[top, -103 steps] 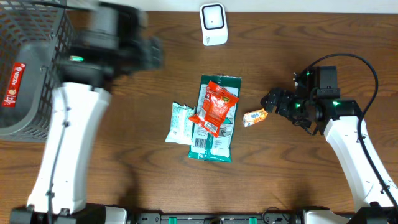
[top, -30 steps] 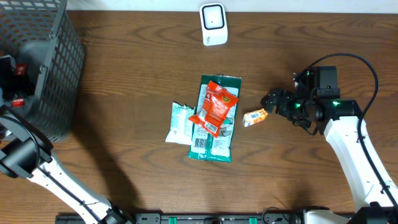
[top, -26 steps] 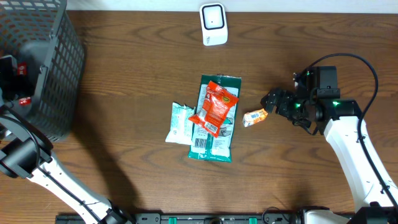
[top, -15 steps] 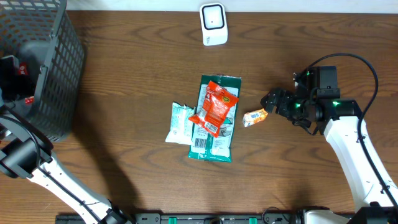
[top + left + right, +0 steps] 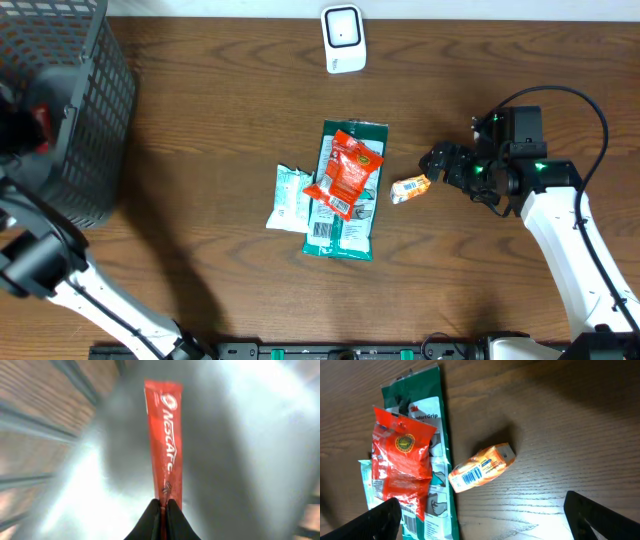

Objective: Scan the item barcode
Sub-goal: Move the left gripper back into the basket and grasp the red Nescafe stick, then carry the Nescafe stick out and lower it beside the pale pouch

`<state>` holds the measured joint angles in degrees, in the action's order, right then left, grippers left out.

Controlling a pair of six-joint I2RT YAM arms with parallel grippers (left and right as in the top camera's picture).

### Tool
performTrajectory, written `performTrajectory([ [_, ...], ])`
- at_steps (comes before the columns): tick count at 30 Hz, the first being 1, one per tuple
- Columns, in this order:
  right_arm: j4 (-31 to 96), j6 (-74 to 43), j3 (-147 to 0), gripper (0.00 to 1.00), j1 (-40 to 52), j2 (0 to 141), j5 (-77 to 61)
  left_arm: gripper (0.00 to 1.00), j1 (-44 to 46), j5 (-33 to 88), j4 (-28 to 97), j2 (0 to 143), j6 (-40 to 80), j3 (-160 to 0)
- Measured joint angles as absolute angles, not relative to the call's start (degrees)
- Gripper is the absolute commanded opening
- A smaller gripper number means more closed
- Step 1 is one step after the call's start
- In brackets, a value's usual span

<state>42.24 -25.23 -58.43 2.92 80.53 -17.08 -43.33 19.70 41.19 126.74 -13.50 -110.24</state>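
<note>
Next, my left gripper lets go of the red Nescafe sachet on the wood (image 5: pixel 252 233) next to the pale teal packet, facing the grey basket. The sachet is now inside the grey basket.
My left gripper (image 5: pixel 164 505) is shut on the lower end of a red Nescafe stick sachet (image 5: pixel 165 445), which stretches away from the fingertips over a blurred grey surface. In the overhead view that gripper (image 5: pixel 22 128) is inside the grey basket (image 5: pixel 85 110) at the far left, with the red sachet (image 5: pixel 41 127) beside it. The white scanner (image 5: pixel 343 38) stands at the table's back middle. My right gripper (image 5: pixel 487 525) hangs open above the wood, just short of a small orange packet (image 5: pixel 481 467) whose barcode faces up.
A green 3M pack (image 5: pixel 345 215) lies mid-table with a red-orange snack bag (image 5: pixel 346 172) on top and a pale teal packet (image 5: pixel 290 197) at its left. The orange packet (image 5: pixel 410 188) lies between that pile and my right gripper (image 5: pixel 442 163).
My left gripper has closed on the red sachet inside the basket, and its view is now motion-blurred. The right arm and the items on the table have not moved.
</note>
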Motion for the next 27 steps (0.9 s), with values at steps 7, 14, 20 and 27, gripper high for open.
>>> performTrajectory([
  [7,42.24,-25.23,-58.43,0.99,2.92,80.53,-17.08,0.07,-43.31,20.32,42.0,104.86,-3.2,-110.37],
  [14,42.24,-25.23,-58.43,0.99,2.92,80.53,-17.08,0.07,-40.93,29.65,51.57,90.98,1.87,-110.65],
  [20,42.24,-25.23,-58.43,0.99,2.92,80.53,-17.06,0.07,-32.56,40.88,68.29,87.46,0.43,-110.72],
  [27,42.26,-25.23,-58.43,0.99,2.92,80.53,-17.08,0.07,-14.37,47.09,77.47,87.7,-7.99,-105.73],
])
